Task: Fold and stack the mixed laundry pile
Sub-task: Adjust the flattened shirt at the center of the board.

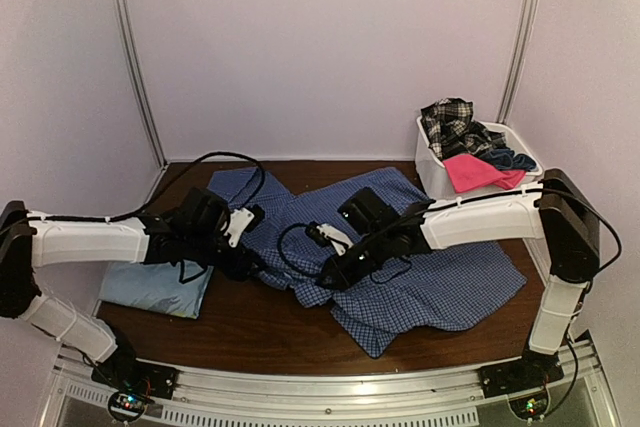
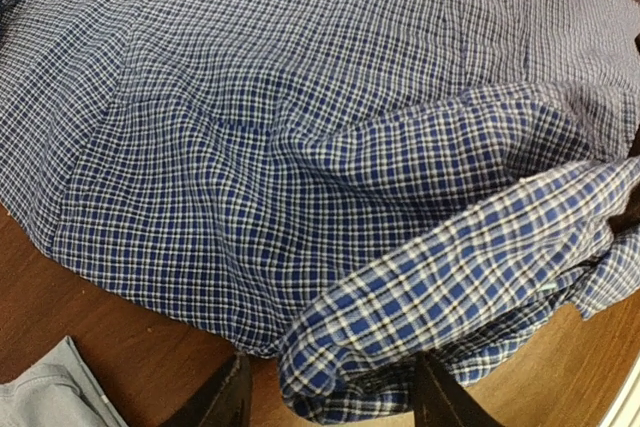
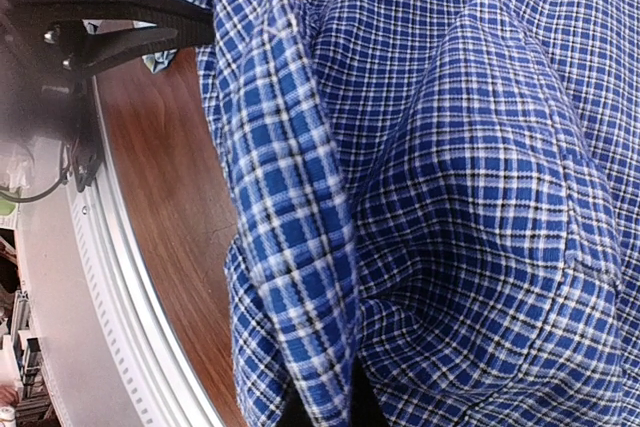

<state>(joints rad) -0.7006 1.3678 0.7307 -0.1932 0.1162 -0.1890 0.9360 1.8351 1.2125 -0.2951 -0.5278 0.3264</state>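
Next, my left gripper takes the blue shirt's side (image 1: 267, 231) nearer the T-shirt and helps turn the blue shirt square, because it lies crooked with its near edge bunched.
The blue small-check button shirt (image 1: 420, 267) lies spread and rumpled across the middle of the table. My right gripper (image 1: 332, 274) is shut on a fold of the shirt's near-left part; in the right wrist view the cloth (image 3: 480, 207) drapes over the dark fingertips (image 3: 300, 417). My left gripper (image 2: 330, 382) stands open, its fingers (image 2: 215, 402) either side of the shirt's collar edge (image 2: 440, 287) low over the wood. A folded light blue T-shirt (image 1: 155, 287) lies at the left. Black-white plaid (image 1: 450, 122), hot pink (image 1: 475, 172) and dark navy (image 1: 508, 159) pieces sit in the basket.
The white plastic basket (image 1: 432, 175) stands at the back right corner. Bare brown table (image 1: 270, 322) shows in front of the shirt, ending at the metal rail (image 1: 330, 387) by the arm bases. The left arm (image 3: 100, 17) reaches close to the right gripper.
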